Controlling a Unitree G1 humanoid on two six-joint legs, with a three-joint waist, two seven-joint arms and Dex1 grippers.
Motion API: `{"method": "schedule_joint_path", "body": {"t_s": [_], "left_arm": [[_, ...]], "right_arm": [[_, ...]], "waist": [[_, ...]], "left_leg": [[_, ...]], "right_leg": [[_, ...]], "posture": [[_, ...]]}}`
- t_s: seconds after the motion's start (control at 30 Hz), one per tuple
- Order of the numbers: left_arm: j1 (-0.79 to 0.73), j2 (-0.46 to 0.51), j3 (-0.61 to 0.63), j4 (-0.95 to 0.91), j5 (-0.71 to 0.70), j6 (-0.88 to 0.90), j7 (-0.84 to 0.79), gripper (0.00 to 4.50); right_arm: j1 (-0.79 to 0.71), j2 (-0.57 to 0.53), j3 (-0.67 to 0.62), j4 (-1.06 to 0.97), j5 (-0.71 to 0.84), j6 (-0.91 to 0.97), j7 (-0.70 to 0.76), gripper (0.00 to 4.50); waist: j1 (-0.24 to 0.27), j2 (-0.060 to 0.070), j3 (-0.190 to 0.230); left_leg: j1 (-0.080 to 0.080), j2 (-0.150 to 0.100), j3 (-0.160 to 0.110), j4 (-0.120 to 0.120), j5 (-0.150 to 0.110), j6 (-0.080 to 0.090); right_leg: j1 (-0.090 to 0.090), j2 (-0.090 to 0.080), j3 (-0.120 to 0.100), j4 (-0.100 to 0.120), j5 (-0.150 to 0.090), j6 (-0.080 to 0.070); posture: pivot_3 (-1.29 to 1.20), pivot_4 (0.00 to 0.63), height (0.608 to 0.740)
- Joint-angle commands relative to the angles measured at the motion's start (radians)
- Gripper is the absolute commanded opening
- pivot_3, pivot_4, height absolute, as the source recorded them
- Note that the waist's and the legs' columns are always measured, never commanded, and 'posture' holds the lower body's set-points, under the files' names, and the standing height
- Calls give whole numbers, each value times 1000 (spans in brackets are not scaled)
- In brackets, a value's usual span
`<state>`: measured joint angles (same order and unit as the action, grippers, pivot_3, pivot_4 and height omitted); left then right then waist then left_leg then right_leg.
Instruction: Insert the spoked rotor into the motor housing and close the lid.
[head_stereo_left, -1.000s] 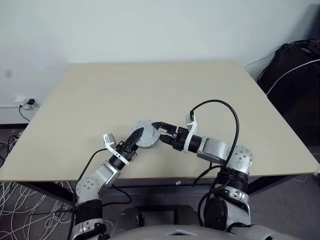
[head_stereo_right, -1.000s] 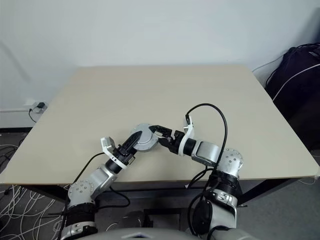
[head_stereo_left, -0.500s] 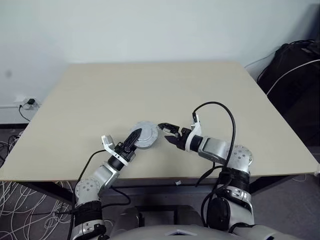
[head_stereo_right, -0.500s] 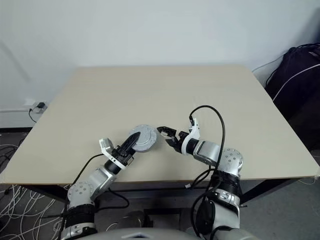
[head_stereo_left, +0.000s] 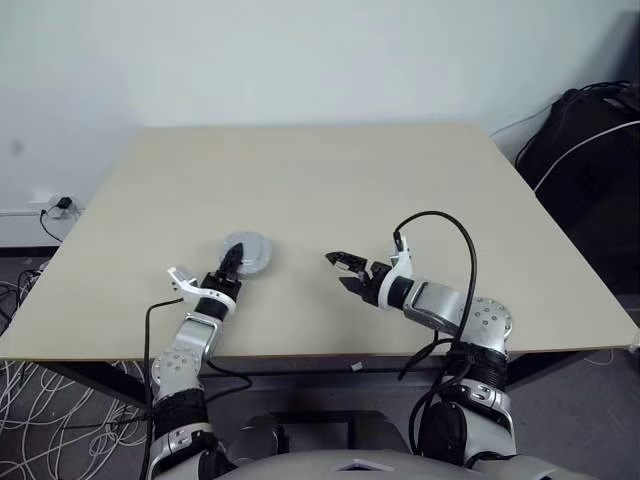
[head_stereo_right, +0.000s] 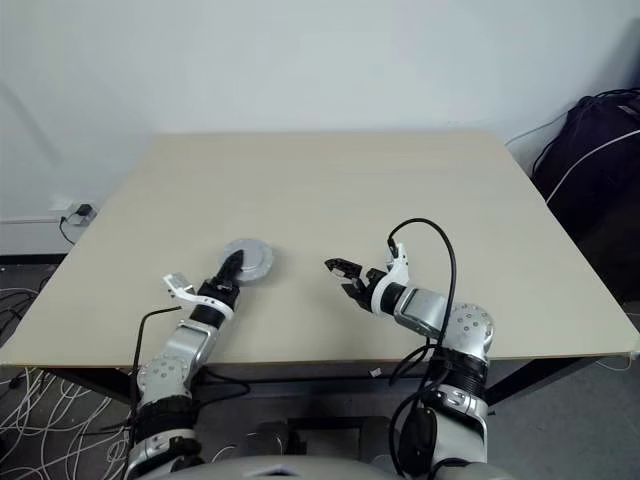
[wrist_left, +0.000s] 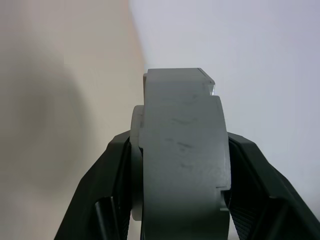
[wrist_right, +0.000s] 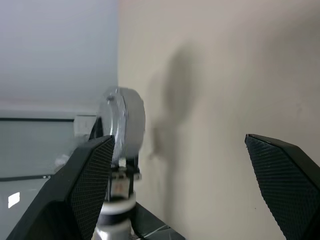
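Observation:
My left gripper has the silver-grey round unit to put down. It will release it on the bare table (head_stereo_left: 200, 270) a little toward the wall socket.
A thick silver-grey round unit (head_stereo_left: 244, 252) is held in my left gripper (head_stereo_left: 231, 263) over the front left part of the table (head_stereo_left: 330, 180). The black fingers (wrist_left: 112, 170) are shut on its two flat faces. Its silver upper face looks like the lid (head_stereo_right: 247, 258). In the left wrist view its rim (wrist_left: 182, 145) shows as two stacked grey layers. The motor housing's windings and the spoked rotor are hidden. My right gripper (head_stereo_left: 338, 270) stands open and empty to the right of the unit, well apart from it. The right wrist view shows the unit (wrist_right: 122, 117) beyond the gripper's wide-spread fingers (wrist_right: 95, 175).
The beige table ends in a near edge (head_stereo_left: 330, 352) just behind both hands. A black bag (head_stereo_left: 590, 150) with a white cable sits beyond the right edge. Loose cables (head_stereo_left: 40, 400) and a wall socket (head_stereo_left: 55, 207) lie off to the left.
My left gripper has carried the silver unit to the left, away from the right gripper. The right gripper, which was at the unit's edge, has drawn back slightly and stays open.

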<state>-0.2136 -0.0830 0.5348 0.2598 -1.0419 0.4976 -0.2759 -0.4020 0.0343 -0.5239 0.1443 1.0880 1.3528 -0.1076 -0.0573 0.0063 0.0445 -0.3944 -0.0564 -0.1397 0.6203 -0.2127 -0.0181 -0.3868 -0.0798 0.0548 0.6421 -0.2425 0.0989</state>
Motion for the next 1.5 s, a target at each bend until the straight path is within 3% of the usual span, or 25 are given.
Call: {"method": "schedule_joint_path", "body": {"t_s": [0.03,0.47,1.1,1.33,1.5], "left_arm": [[-60,-2,28,5,5,-85,20,2134],[-122,-12,108,69,35,-285,194,2134],[-114,-3,125,162,99,-350,366,2134],[-106,2,124,175,116,-345,375,4370],[-90,-3,117,157,120,-333,388,4441]], "right_arm": [[-1,-1,12,-26,15,-11,12,4500],[0,-10,28,-24,10,-10,25,4500],[3,-20,40,-21,10,-15,38,4500],[1,-22,44,-16,8,-18,41,4500],[3,-27,48,-15,8,-18,45,4500]], "waist": [[-1,0,0],[0,-1,0],[0,-1,-1],[0,4,-4],[-5,5,-5]], "left_leg": [[0,0,0,0,0,0],[0,0,-1,1,0,0],[2,0,-1,4,0,0],[5,0,-1,5,0,0],[11,1,0,4,0,0]], "right_leg": [[0,0,0,0,0,0],[1,0,0,0,2,1],[5,1,-1,0,0,5],[8,1,0,0,-1,3],[12,1,0,0,-2,2]], "posture": [[0,0,740],[0,0,740],[0,0,740],[0,0,740],[0,0,740]]}}
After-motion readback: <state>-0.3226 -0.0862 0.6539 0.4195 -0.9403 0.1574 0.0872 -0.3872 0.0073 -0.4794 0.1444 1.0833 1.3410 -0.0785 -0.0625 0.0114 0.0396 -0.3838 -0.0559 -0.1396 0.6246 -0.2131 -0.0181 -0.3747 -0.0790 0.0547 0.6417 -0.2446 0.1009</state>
